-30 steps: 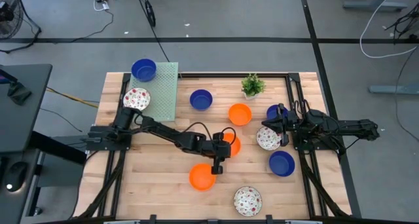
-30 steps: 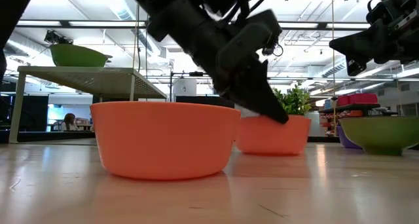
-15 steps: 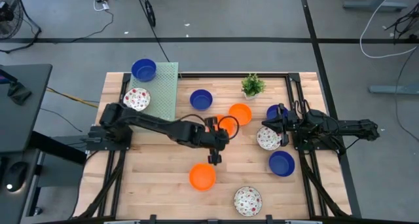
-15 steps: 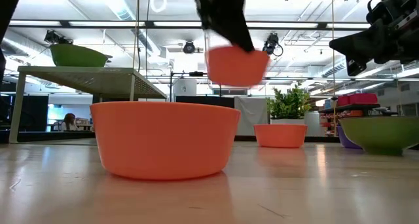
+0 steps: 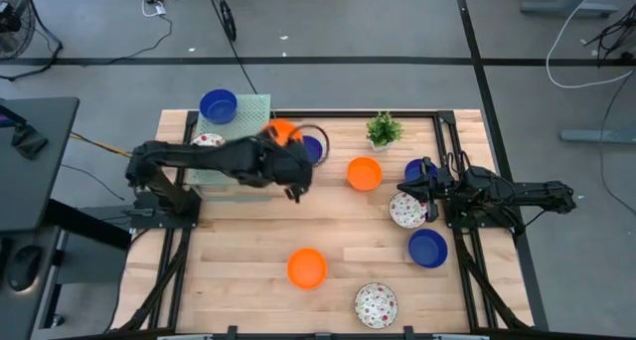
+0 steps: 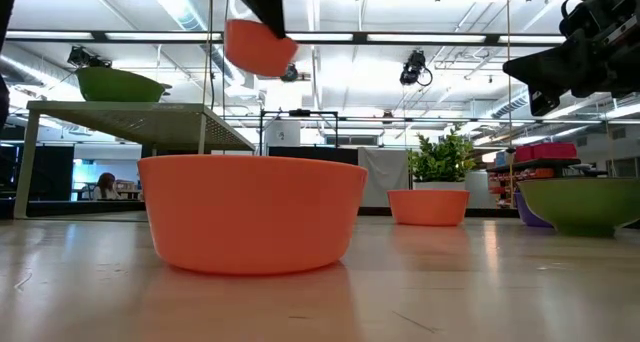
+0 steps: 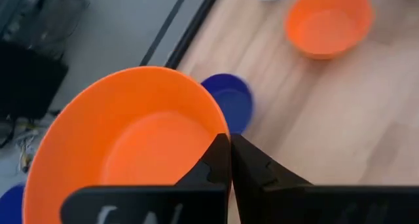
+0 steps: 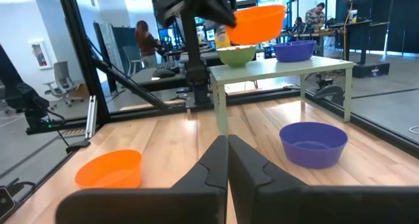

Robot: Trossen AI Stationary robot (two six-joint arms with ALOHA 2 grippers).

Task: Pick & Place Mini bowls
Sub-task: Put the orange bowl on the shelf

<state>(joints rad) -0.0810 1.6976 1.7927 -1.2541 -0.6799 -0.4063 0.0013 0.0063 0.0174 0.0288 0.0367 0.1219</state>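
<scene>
My left gripper is going to release the orange mini bowl on the green rack (image 5: 249,124) next to the blue bowl there.
My left gripper (image 5: 289,144) is shut on the rim of an orange mini bowl (image 5: 281,131) and holds it high, by the right edge of the green rack (image 5: 250,131). The held bowl fills the left wrist view (image 7: 131,139) and hangs high in the low view (image 6: 258,44). A blue bowl (image 5: 310,149) lies just below and beside it. On the rack are a blue bowl (image 5: 219,105) and a white speckled bowl (image 5: 204,141). My right gripper (image 5: 415,188) is shut and empty at the table's right side, beside a speckled bowl (image 5: 406,211).
Other bowls on the table: orange (image 5: 364,173), orange (image 5: 307,267), speckled (image 5: 376,304), blue (image 5: 427,248), and blue (image 5: 418,168) partly under the right arm. A small green plant (image 5: 384,129) stands at the back. People show in the room behind (image 8: 141,44).
My left gripper took the orange bowl off the table's middle, lifted it and carried it back and left to the rack. The right arm has not moved.
</scene>
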